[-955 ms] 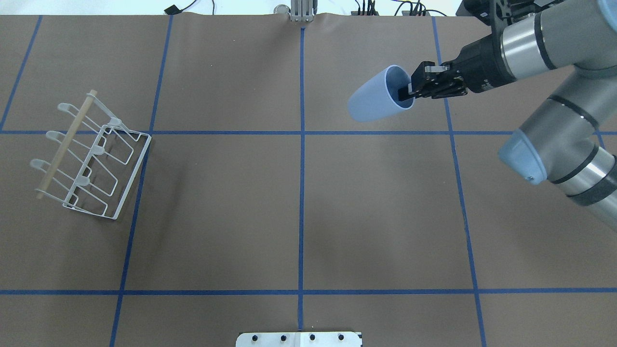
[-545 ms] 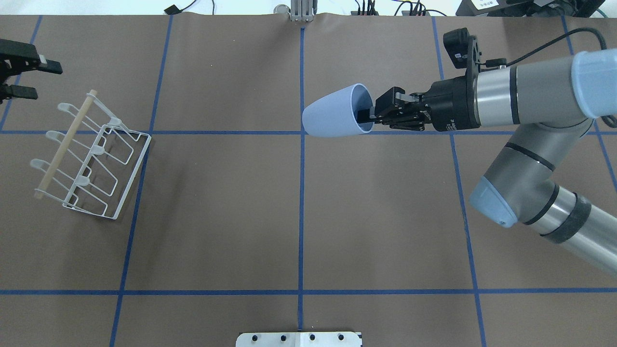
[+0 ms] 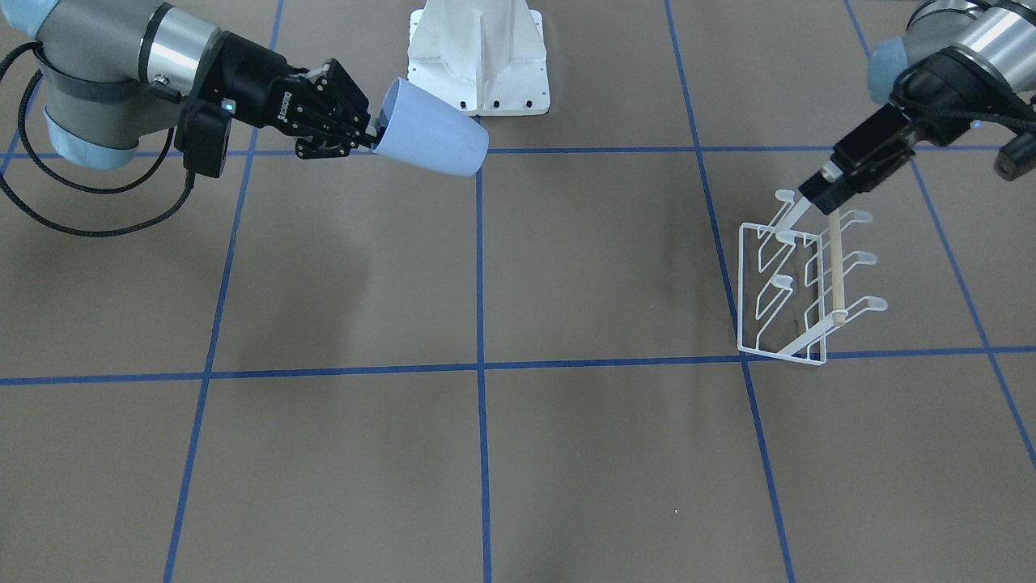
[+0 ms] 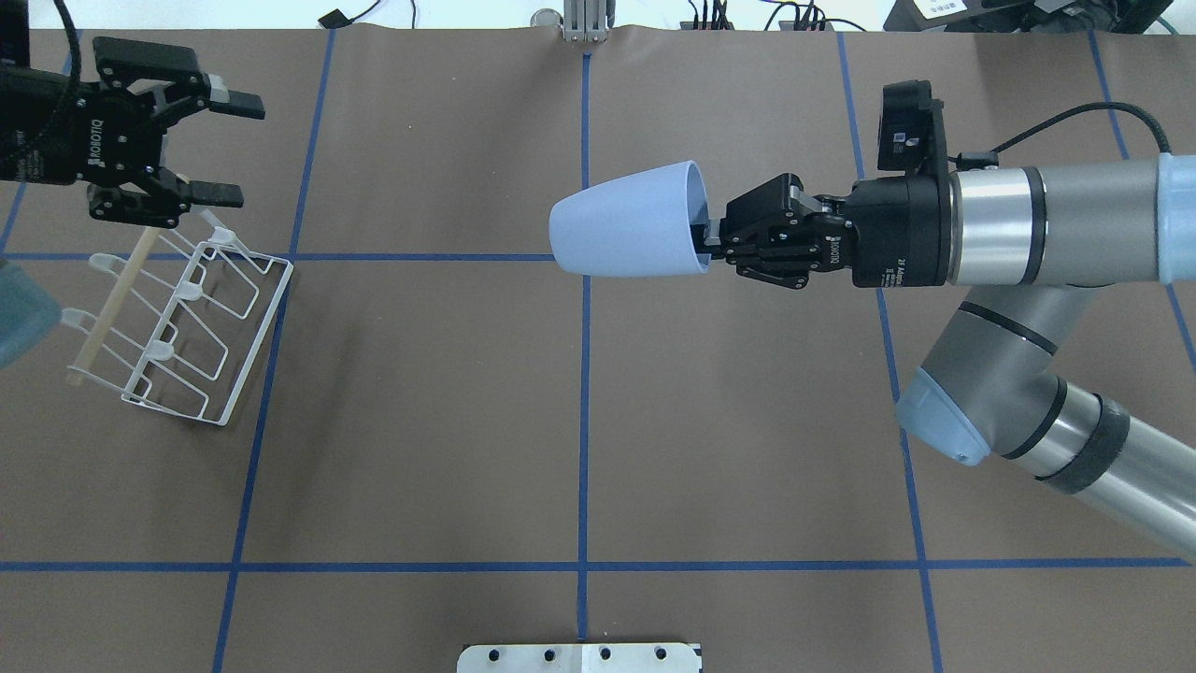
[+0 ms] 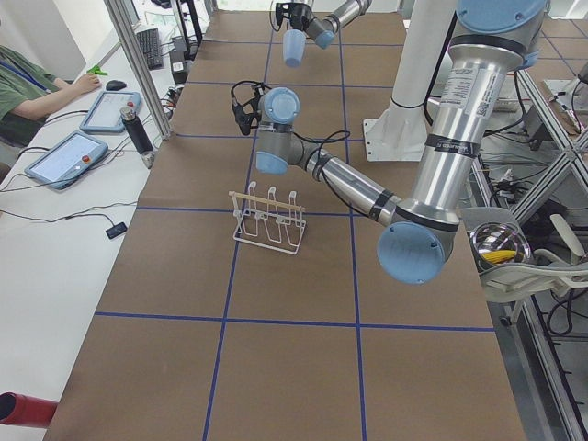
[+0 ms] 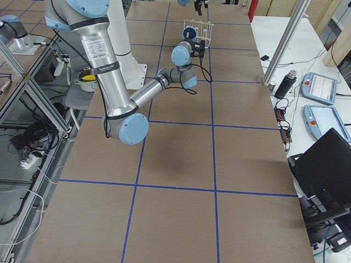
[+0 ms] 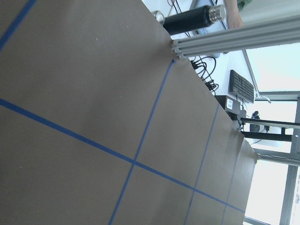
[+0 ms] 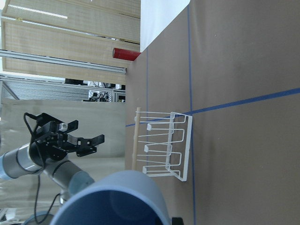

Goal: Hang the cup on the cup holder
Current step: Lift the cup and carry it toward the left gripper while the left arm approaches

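Observation:
Next, I close my left gripper around the base end (image 3: 473, 151) of the pale blue cup, opposite the cup's rim that my right gripper holds.
The pale blue cup (image 4: 626, 221) hangs in the air on its side over the table's centre line, base toward the rack; it also shows in the front view (image 3: 433, 139). My right gripper (image 4: 703, 239) is shut on its rim, one finger inside the mouth. The white wire cup holder (image 4: 187, 318) with its wooden dowel (image 4: 112, 304) stands at the far left, also in the front view (image 3: 797, 291). My left gripper (image 4: 234, 150) is open and empty, in the air over the rack's far end.
Blue tape lines cross the brown table cover. The white robot base plate (image 3: 477, 57) is at the table's near edge. An operators' table with tablets (image 5: 55, 156) and a black bottle (image 5: 136, 129) lies beyond the far edge.
My right arm has carried the cup leftward to the centre line and turned it level. My left gripper has come in from the left edge, open, to over the rack's far end.

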Motion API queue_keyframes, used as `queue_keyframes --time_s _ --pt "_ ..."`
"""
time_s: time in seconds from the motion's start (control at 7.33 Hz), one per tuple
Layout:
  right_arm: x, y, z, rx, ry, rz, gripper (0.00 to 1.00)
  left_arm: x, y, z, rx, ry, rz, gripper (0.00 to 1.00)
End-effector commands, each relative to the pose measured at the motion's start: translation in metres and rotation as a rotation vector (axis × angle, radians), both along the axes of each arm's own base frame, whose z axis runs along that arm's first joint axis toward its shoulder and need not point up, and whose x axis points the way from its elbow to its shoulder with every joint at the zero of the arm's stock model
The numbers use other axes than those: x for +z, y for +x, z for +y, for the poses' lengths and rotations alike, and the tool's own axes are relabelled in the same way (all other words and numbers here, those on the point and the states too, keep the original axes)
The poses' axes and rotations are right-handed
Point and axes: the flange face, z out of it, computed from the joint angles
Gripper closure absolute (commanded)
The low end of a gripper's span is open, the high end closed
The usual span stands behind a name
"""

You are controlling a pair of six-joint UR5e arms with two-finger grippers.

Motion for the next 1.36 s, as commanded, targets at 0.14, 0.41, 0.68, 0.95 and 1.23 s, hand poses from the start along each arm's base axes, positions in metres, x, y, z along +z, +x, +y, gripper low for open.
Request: queue_keyframes --time_s 0.14,0.41,0.68,0.95,1.23 --pt "-0.01 -0.003 0.023 -0.01 0.004 -0.156 1.0 -0.073 0.032 0.027 0.018 -0.046 0.261 0.02" --pt "-0.012 -0.012 0.035 -0.007 0.007 -0.217 1.0 -0.104 0.065 0.071 0.019 -0.084 0.395 0.02" --pt "-0.014 -0.019 0.046 -0.004 0.003 -0.277 1.0 -0.126 0.089 0.104 0.018 -0.104 0.491 0.02" --pt "-0.02 -0.015 0.056 -0.007 0.01 -0.311 1.0 -0.131 0.099 0.117 0.018 -0.118 0.52 0.02" --pt "-0.025 -0.011 0.057 0.006 0.005 -0.33 1.0 -0.131 0.102 0.119 0.025 -0.117 0.518 0.02"
